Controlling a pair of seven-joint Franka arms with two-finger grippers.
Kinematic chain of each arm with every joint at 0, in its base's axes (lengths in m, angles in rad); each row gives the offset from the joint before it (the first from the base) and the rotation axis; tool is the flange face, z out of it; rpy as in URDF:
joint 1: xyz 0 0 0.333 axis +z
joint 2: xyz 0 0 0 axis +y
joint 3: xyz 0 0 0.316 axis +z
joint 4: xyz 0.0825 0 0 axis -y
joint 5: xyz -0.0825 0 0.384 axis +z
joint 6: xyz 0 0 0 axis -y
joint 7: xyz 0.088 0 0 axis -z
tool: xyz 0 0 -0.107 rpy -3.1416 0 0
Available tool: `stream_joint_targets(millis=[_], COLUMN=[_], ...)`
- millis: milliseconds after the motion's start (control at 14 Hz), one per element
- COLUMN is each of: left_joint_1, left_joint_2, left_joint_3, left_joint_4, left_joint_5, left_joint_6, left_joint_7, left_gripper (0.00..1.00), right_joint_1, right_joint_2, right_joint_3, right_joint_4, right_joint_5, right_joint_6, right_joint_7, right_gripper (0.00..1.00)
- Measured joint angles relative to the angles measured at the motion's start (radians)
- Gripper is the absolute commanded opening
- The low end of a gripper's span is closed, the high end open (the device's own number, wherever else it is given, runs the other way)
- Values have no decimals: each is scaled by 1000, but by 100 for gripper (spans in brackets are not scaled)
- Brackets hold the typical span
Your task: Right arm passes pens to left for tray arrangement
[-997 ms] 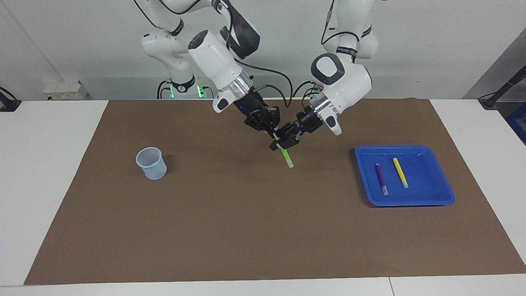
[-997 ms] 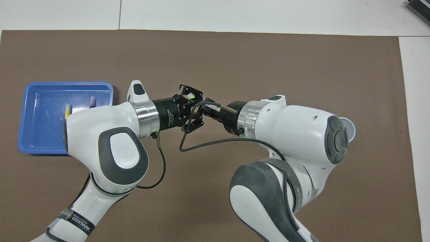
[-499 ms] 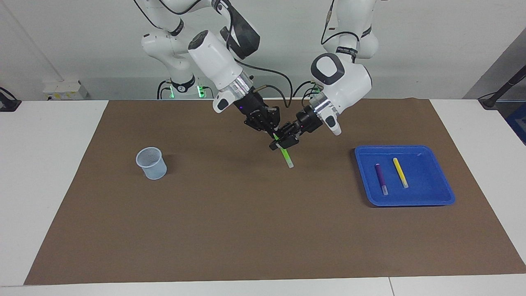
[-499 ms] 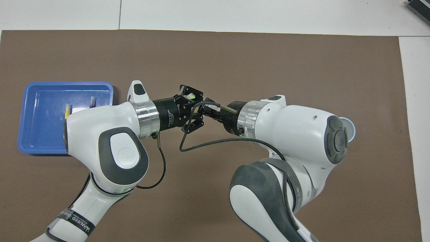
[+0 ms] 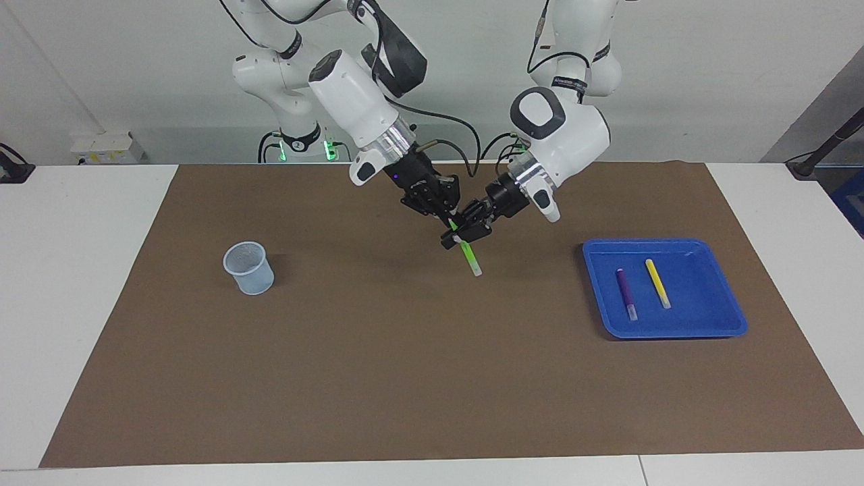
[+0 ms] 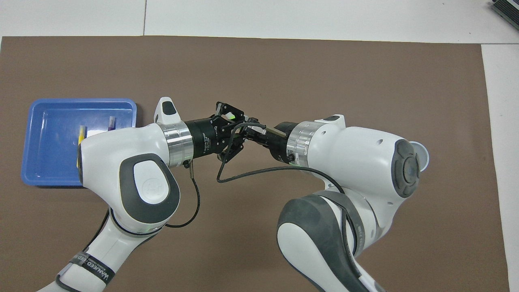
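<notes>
I will open my left gripper, back off and pinch the pen lower (image 5: 466,250), because that gripper reaches far past the green pen, close against my right gripper.
The green pen (image 5: 470,258) hangs tilted in the air over the middle of the brown mat, pale end down. My right gripper (image 5: 447,214) is shut on its upper end. My left gripper (image 5: 464,233) is at the same pen just below, with the pen between its jaws. In the overhead view only a bit of the green pen (image 6: 231,116) shows between the two hands. The purple pen (image 5: 626,290) and the yellow pen (image 5: 657,282) lie side by side in the blue tray (image 5: 715,317) at the left arm's end of the table.
A small pale blue cup (image 5: 250,268) stands on the mat toward the right arm's end. The brown mat (image 5: 405,378) covers most of the white table. A black cable (image 6: 227,176) loops above the two grippers.
Almost nothing: both arms hold their places at the green pen, and the left gripper has shifted very slightly at the pen.
</notes>
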Motion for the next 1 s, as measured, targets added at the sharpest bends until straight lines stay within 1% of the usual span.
stream_joint_targets(millis=[142, 356, 499, 855, 997], left_joint_1=[-1, -1, 2, 20, 21], left_joint_2=[0, 0, 0, 0, 0], left_joint_3=[-1, 0, 2, 9, 10], left_joint_4=[0, -2, -4, -9, -9], left_joint_5=[0, 0, 0, 1, 2], left_joint_6=[0, 0, 0, -11, -14], left_joint_7=[0, 1, 3, 6, 6], left_gripper=[79, 78, 73, 65, 57], right_joint_1=[0, 0, 0, 0, 0], right_joint_2=[0, 0, 0, 0, 0], right_joint_3=[0, 0, 0, 0, 0], right_joint_4=[0, 0, 0, 0, 0], right_joint_5=[0, 0, 0, 0, 0], right_joint_6=[0, 0, 0, 3, 7], right_joint_7=[0, 0, 0, 0, 0], right_gripper=[0, 0, 0, 0, 0])
